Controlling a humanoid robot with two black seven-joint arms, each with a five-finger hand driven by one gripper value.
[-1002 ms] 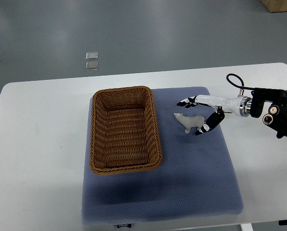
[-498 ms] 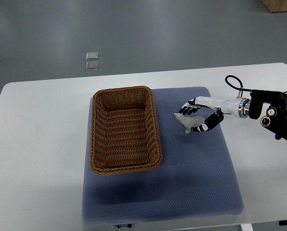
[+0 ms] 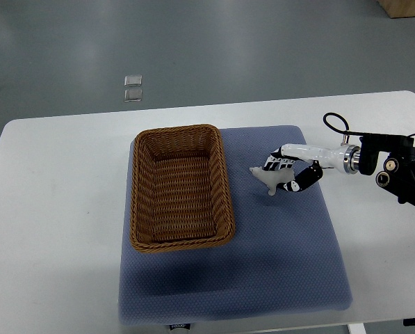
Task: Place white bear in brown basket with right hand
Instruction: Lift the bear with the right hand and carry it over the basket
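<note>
The robot's right hand needs to release the white bear from above the brown basket, well over its woven bottom point(image 3: 167, 190).
A small white bear point(image 3: 266, 178) is on the blue mat point(image 3: 283, 236), just right of the brown wicker basket point(image 3: 181, 186). My right hand point(image 3: 285, 174) comes in from the right edge and has its fingers point(image 3: 277, 163) curled around the bear's rear half, thumb below and fingers above. The bear's head points left toward the basket and sticks out of the grasp. Nothing lies inside the basket. My left arm is out of sight.
The white table point(image 3: 54, 209) carries the mat and basket. The right arm's black wrist housing and cable point(image 3: 395, 167) lie over the table's right side. Two small square plates point(image 3: 132, 88) sit on the grey floor beyond the table.
My right hand's fingers, spread around the bear a second ago, have curled in and closed on it. The bear has tilted slightly and shifted a little.
</note>
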